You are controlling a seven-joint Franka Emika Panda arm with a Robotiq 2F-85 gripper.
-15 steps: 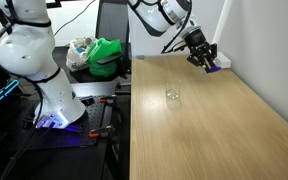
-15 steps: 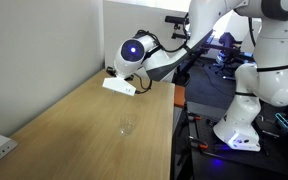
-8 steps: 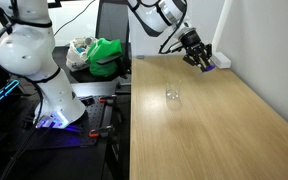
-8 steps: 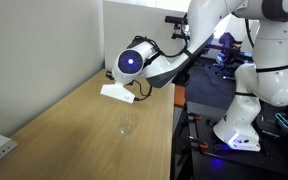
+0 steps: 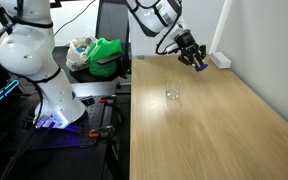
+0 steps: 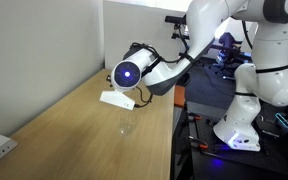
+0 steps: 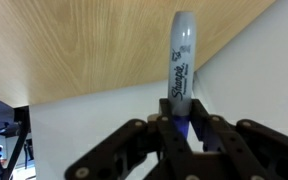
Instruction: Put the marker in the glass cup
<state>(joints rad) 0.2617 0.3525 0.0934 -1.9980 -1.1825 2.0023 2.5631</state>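
The robot's gripper will release the marker, now above the wooden table's far part, inside the glass cup (image 5: 174,91) that stands on the wooden table, so the marker leans against the cup's rim.
My gripper (image 7: 183,122) is shut on the marker (image 7: 181,62), a blue-purple pen with a pale grey end that sticks straight out from the jaws in the wrist view. In an exterior view the gripper (image 5: 198,60) hovers above the far part of the wooden table (image 5: 214,125), with the marker's blue tip (image 5: 201,68) showing below it. The glass cup (image 5: 172,95) stands upright on the table, nearer the camera and apart from the gripper. In an exterior view the cup (image 6: 127,126) sits below and in front of the wrist (image 6: 127,74).
A white power strip (image 5: 221,59) lies at the table's far edge by the wall. A white block (image 6: 117,98) lies on the table near the arm. A green bag (image 5: 106,55) sits on a stand beside the table. My arm's white base (image 5: 34,60) stands off the table.
The gripper has carried the marker away from the wall and the power strip, toward the middle of the table and nearer the cup. The cup has not moved.
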